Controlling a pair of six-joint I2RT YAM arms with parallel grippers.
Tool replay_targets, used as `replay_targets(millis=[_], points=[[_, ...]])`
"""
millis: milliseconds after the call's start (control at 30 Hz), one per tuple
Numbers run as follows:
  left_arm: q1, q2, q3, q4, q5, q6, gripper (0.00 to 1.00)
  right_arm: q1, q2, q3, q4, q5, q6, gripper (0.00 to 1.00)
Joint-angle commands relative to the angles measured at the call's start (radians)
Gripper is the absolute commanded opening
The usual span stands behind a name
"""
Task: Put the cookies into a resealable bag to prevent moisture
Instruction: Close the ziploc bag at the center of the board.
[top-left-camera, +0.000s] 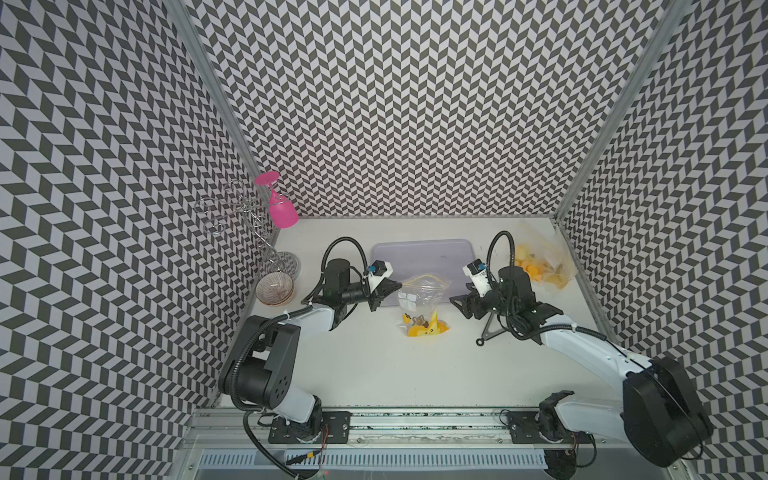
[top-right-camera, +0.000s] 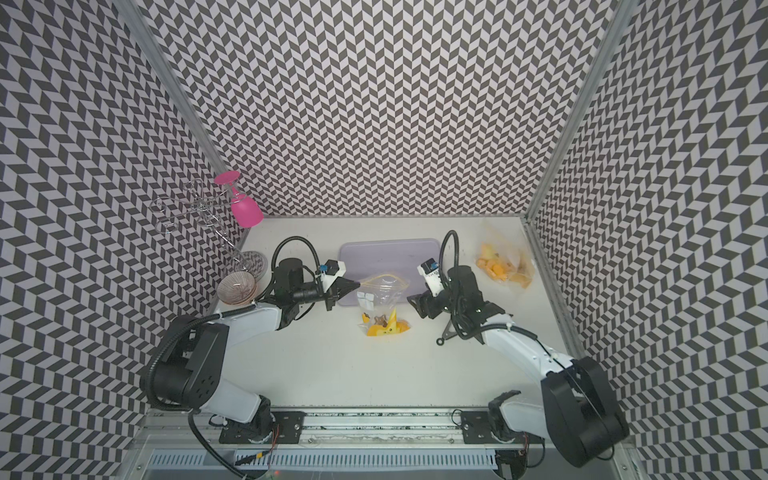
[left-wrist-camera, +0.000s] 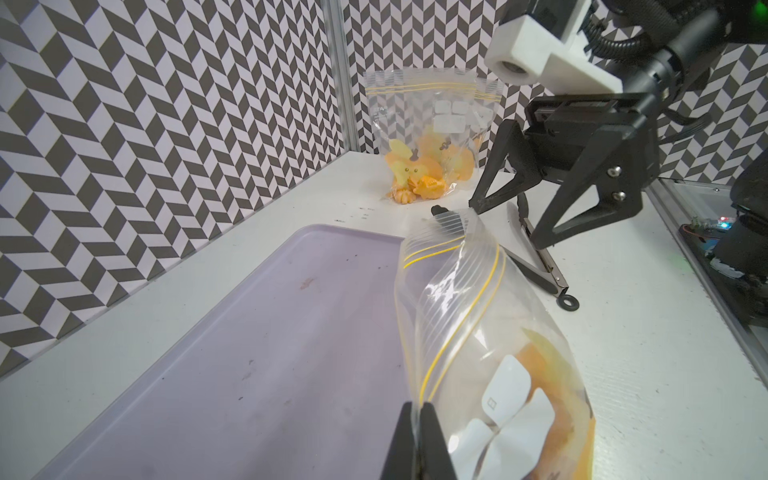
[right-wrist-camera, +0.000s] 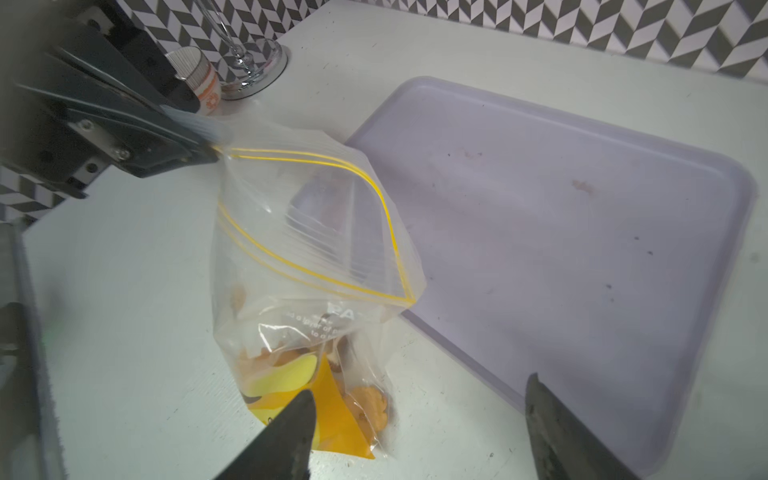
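The bag's opening gapes and its free zip corner is loose, so the robot's right gripper will back away, turn and pinch that corner (right-wrist-camera: 411, 300) of the bag to bring the zip strips together.
A clear resealable bag (top-left-camera: 422, 297) (top-right-camera: 380, 297) with yellow zip lines stands on the white table by the tray's front edge. Orange-yellow cookies (top-left-camera: 419, 326) (right-wrist-camera: 370, 401) lie in its bottom behind a yellow print. My left gripper (top-left-camera: 398, 286) (left-wrist-camera: 417, 411) is shut on the bag's top corner at the zip, holding it up. In the right wrist view the bag (right-wrist-camera: 307, 249) has its mouth gaping between the two zip strips. My right gripper (top-left-camera: 457, 305) (right-wrist-camera: 419, 384) stands open to the right of the bag, apart from it, with nothing between its fingers.
A lavender tray (top-left-camera: 415, 253) (right-wrist-camera: 582, 208) lies behind the bag. A second bag (top-left-camera: 540, 262) (left-wrist-camera: 432, 137) holding cookies leans in the back right corner. Black tongs (top-left-camera: 488, 328) lie under the right arm. A bowl (top-left-camera: 274, 289), wire rack (top-left-camera: 237, 208) and pink glass (top-left-camera: 280, 208) stand at left.
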Motion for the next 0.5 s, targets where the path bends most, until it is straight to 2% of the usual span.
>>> replay_targets(millis=[0,167,300,467], points=[[0.000,0.024,0.040,-0.057,0.057,0.032,0.00,-0.042,0.072,0.058,0.068,-0.279,-0.109,0.79],[-0.001,0.019,0.040,-0.053,0.066,0.027,0.00,-0.097,0.229,0.105,0.114,-0.472,-0.125,0.76],[-0.001,0.018,0.043,-0.064,0.066,0.033,0.00,-0.102,0.317,0.166,0.097,-0.522,-0.162,0.72],[-0.001,0.019,0.048,-0.076,0.063,0.039,0.00,-0.101,0.360,0.194,0.109,-0.615,-0.170,0.58]])
